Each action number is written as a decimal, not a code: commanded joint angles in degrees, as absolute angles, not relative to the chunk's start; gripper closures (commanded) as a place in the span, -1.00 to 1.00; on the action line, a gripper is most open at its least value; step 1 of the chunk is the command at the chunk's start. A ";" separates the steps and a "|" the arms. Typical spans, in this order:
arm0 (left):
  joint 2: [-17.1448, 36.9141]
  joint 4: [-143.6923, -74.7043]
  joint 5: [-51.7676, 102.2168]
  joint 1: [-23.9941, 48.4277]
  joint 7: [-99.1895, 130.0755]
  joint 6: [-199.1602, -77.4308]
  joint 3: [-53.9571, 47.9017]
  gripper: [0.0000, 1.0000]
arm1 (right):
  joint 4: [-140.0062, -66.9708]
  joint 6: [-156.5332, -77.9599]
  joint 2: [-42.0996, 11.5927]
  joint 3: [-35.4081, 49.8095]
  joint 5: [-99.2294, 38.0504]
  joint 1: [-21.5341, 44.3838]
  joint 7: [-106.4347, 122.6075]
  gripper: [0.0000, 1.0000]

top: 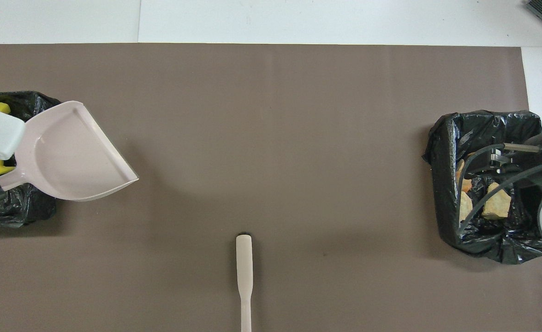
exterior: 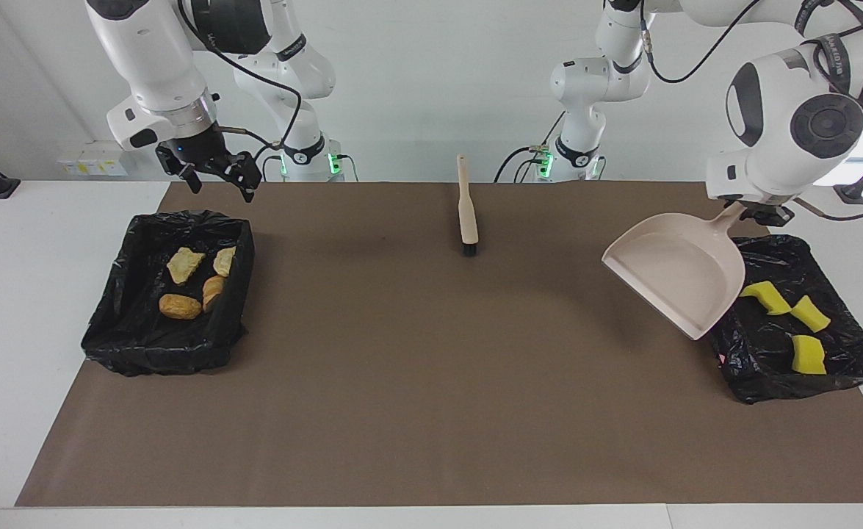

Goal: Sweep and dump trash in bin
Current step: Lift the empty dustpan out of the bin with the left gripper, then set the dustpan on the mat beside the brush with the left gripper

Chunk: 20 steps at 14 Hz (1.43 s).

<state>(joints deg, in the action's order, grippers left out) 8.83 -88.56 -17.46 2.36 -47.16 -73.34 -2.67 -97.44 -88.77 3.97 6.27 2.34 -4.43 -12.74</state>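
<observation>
My left gripper is holding the beige dustpan. It will let go of it on the brown mat [top: 258, 156] just past the black bristles of the beige brush.
Four tan bread chunks [exterior: 185, 264] lie in the black-lined bin [exterior: 108, 294] at the right arm's end; some show in the overhead view [top: 497, 205]. Three yellow sponge pieces [exterior: 806, 312] lie in the black-lined bin [exterior: 842, 367] at the left arm's end. My left gripper [exterior: 758, 213] is shut on the handle of the beige dustpan [exterior: 677, 272], which hangs tilted and empty over that bin's inner edge and the mat. My right gripper [exterior: 219, 180] is open and empty, raised over the bread bin.
A beige brush [exterior: 466, 213] with black bristles lies on the brown mat [exterior: 431, 367] mid-table, close to the robots, its handle pointing toward them. In the overhead view the dustpan [top: 72, 152] and left arm cover much of the sponge bin [top: 31, 207].
</observation>
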 commanded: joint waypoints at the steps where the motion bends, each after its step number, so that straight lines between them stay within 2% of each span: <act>1: 5.46 -93.06 -9.35 5.18 -33.37 -73.39 -1.76 1.00 | -97.29 -87.45 4.48 6.33 1.14 -4.83 -13.27 -1.00; 6: 2.81 -99.04 2.70 16.41 -4.97 -78.99 -1.76 1.00 | -97.21 -87.54 4.48 6.33 1.75 -4.83 -13.18 -1.00; 12: 5.88 -108.26 11.60 29.95 17.63 -104.71 -1.85 1.00 | -96.59 -86.40 3.96 6.33 2.64 -4.92 -10.99 -1.00; 16: 10.63 -110.38 18.08 32.25 21.17 -118.27 -1.93 1.00 | -94.41 -85.44 2.82 6.50 2.64 -5.71 -8.27 -1.00; 20: 11.42 -111.62 18.19 33.66 20.13 -120.40 -1.85 1.00 | -87.83 -82.80 -1.57 6.33 3.07 -5.63 -7.47 -1.00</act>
<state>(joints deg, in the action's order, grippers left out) 12.35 -109.57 17.21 32.04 20.01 -118.19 -3.04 -93.58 -86.28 2.27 6.09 2.53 -4.97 -9.27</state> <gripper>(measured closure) 0.687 0.000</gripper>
